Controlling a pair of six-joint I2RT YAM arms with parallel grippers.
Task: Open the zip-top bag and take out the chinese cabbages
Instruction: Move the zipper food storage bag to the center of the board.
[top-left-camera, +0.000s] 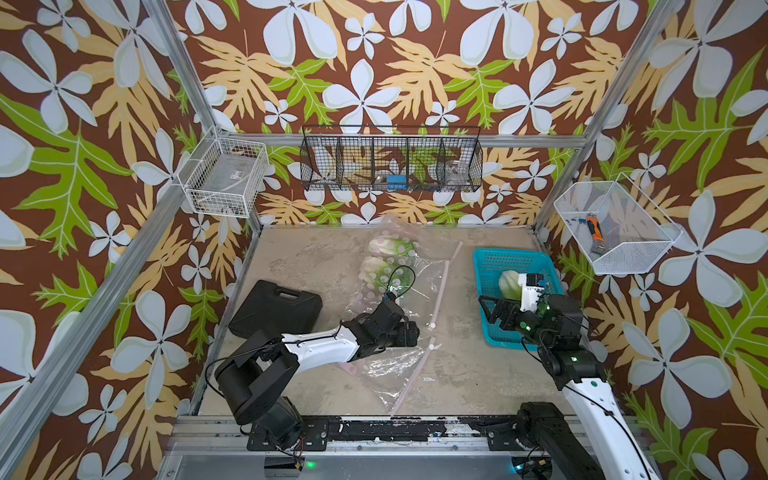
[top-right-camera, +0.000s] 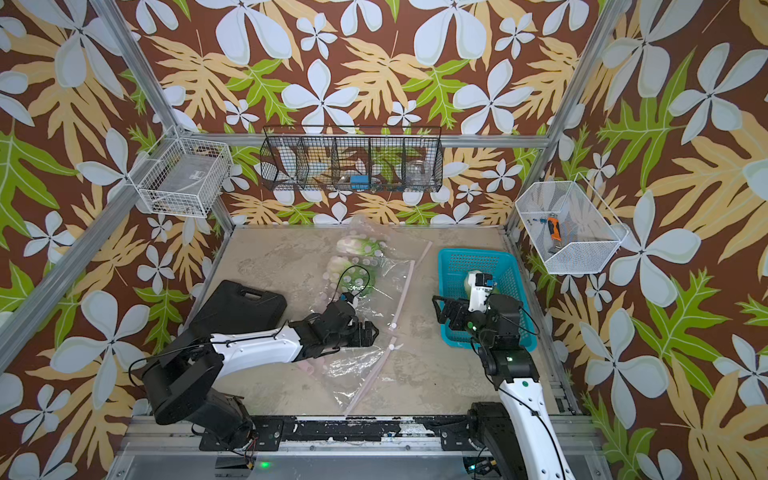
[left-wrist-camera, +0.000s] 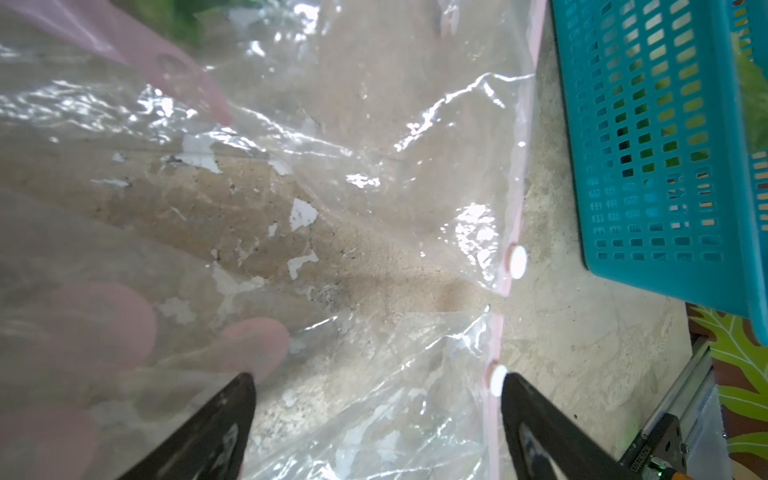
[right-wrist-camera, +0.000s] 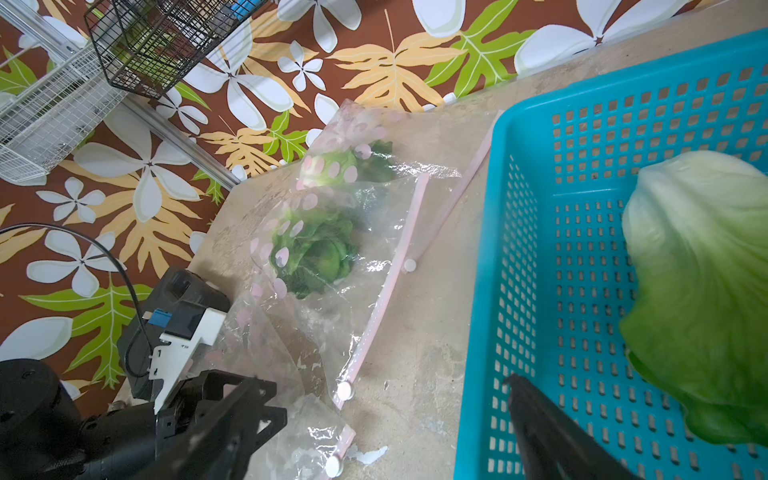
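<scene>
I should next close my left gripper on the middle pink zip's near end (top-left-camera: 432, 325) (left-wrist-camera: 507, 273), next to its white button, on the zip-top bag with the nearer cabbage.
Three clear zip-top bags (top-left-camera: 419, 286) (top-right-camera: 386, 286) with pink dots lie across the middle of the table, their pink zip strips (right-wrist-camera: 395, 266) toward the basket. Two chinese cabbages (top-left-camera: 388, 248) (top-left-camera: 380, 272) (right-wrist-camera: 316, 253) sit inside the middle and far bags, one in each. A third one (top-left-camera: 509, 282) (right-wrist-camera: 702, 291) lies in the teal basket (top-left-camera: 515, 251) (top-right-camera: 478, 251). My left gripper (top-left-camera: 411, 332) (left-wrist-camera: 376, 378) hovers open over the nearest bag, which is empty, one fingertip (left-wrist-camera: 515, 386) beside the strip's white button. My right gripper (top-left-camera: 496, 313) (right-wrist-camera: 374, 399) is open and holds nothing, above the basket's near-left wall.
A black case (top-left-camera: 276, 309) lies on the table's left side behind my left arm. Wire baskets hang on the walls: white on the left (top-left-camera: 226, 176), black at the back (top-left-camera: 390, 164), white on the right (top-left-camera: 615, 228). The basket wall (left-wrist-camera: 648, 145) stands close to the bags' mouths.
</scene>
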